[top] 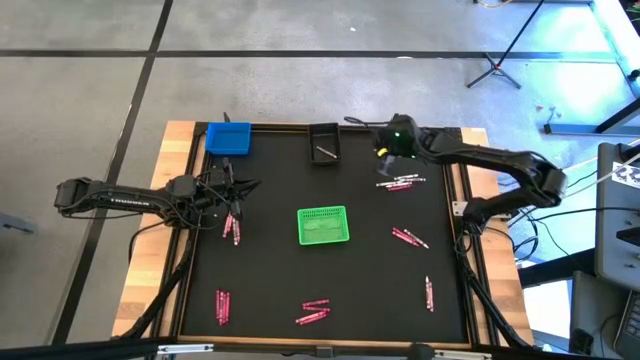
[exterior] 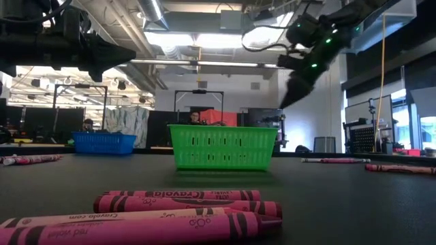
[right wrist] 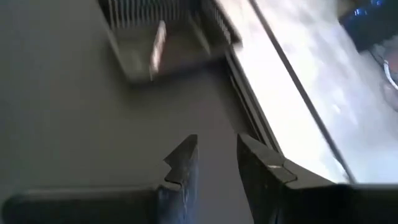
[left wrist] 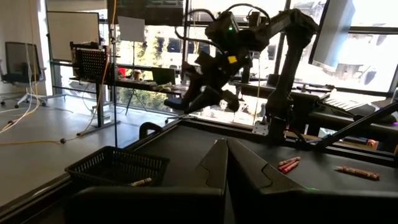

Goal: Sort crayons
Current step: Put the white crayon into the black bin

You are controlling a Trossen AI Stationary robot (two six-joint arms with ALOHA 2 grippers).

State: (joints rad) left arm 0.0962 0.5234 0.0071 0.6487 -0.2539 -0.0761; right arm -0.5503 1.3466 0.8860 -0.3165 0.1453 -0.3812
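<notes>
The robot's right gripper needs to close on the body of the farthest pale crayon (top: 407, 177) in the group beside it, above the pink-red crayon.
Pink-red crayons lie flat on the black mat in small groups: below my left gripper (top: 232, 226), near the right rear (top: 400, 182), at the right (top: 410, 238), and along the near edge (top: 313, 312), where they also show in the low view (exterior: 184, 201). One pale crayon (top: 324, 152) lies in the black bin (top: 325, 143). My left gripper (top: 243, 188) is shut and empty above the mat's left side. My right gripper (top: 383, 163) hangs in the air between the black bin and the right rear crayons, its fingers (right wrist: 186, 163) slightly apart with nothing between them.
A green bin (top: 323, 225) stands at the mat's middle and a blue bin (top: 228, 138) at the far left corner. A raised wooden frame (top: 180, 150) runs around the mat. Bare mat lies between the bins and the crayon groups.
</notes>
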